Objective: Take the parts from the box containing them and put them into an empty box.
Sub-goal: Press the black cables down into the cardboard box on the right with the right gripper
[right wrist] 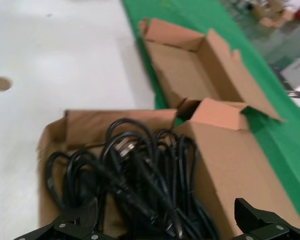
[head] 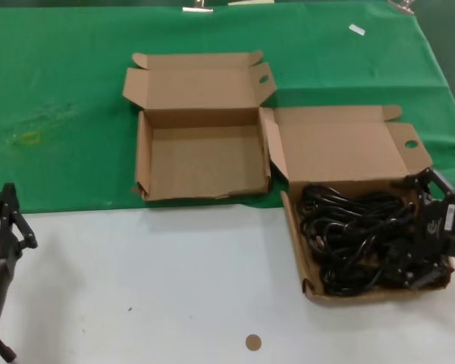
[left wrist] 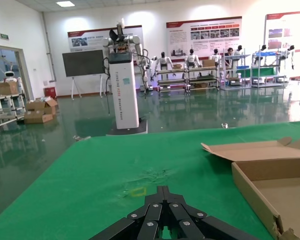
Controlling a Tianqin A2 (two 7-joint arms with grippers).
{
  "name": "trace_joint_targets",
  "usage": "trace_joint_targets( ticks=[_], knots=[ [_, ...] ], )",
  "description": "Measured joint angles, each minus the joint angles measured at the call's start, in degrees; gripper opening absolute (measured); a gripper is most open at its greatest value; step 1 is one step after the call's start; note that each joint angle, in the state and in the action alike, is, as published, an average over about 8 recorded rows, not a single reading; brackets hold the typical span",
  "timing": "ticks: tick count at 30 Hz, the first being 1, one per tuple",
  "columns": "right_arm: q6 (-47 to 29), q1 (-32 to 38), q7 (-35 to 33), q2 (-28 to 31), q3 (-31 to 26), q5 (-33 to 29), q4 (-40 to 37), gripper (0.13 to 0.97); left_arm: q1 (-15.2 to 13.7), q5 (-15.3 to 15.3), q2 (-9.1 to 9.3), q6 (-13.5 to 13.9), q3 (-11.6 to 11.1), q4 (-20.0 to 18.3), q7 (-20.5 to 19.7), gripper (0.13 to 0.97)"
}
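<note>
My right gripper is to close on the middle of the black cable bundle that lies on top in the middle of the filled box.
The box holding the parts point(head: 292, 227) sits at the right, lid folded back, filled with a tangle of black cables point(head: 356, 239). The empty box point(head: 201, 159) stands to its left on the green cloth, lid open. My right gripper point(head: 415, 229) is open and low over the cables at that box's right side. In the right wrist view its fingers point(right wrist: 82, 217) spread wide on either side of the cables point(right wrist: 145, 180), not closed on them. My left gripper point(head: 4, 220) is shut and empty, parked at the front left; its closed tip point(left wrist: 163, 192) points across the cloth.
A green cloth point(head: 61, 91) covers the far half of the table and white surface point(head: 136, 288) the near half. A small brown disc point(head: 253, 342) lies near the front edge. A yellow mark point(head: 29, 138) is on the cloth at the left.
</note>
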Motion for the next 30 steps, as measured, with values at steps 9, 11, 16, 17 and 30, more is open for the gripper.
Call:
trace_joint_targets(
  ticks=[9,11,16,17,30],
  knots=[
    [-10.8,7.4,-3.6,0.4,-3.1,-3.2,-4.2,0.966,0.0,0.0,0.00,0.0,0.0,0.0,0.0,0.144],
    [-12.9,9.4,-4.5,-0.1,-4.0,-4.1,-5.4,0.966,0.0,0.0,0.00,0.0,0.0,0.0,0.0,0.144],
    [-16.6,14.6,-6.1,-2.1,-5.8,-6.6,-8.6,0.950,0.0,0.0,0.00,0.0,0.0,0.0,0.0,0.144],
    [-17.2,15.6,-6.3,-2.6,-6.2,-7.2,-9.3,0.946,0.0,0.0,0.00,0.0,0.0,0.0,0.0,0.144],
    [-21.8,24.4,-8.8,-7.4,-9.6,-12.5,-16.6,0.832,0.0,0.0,0.00,0.0,0.0,0.0,0.0,0.144]
  ],
)
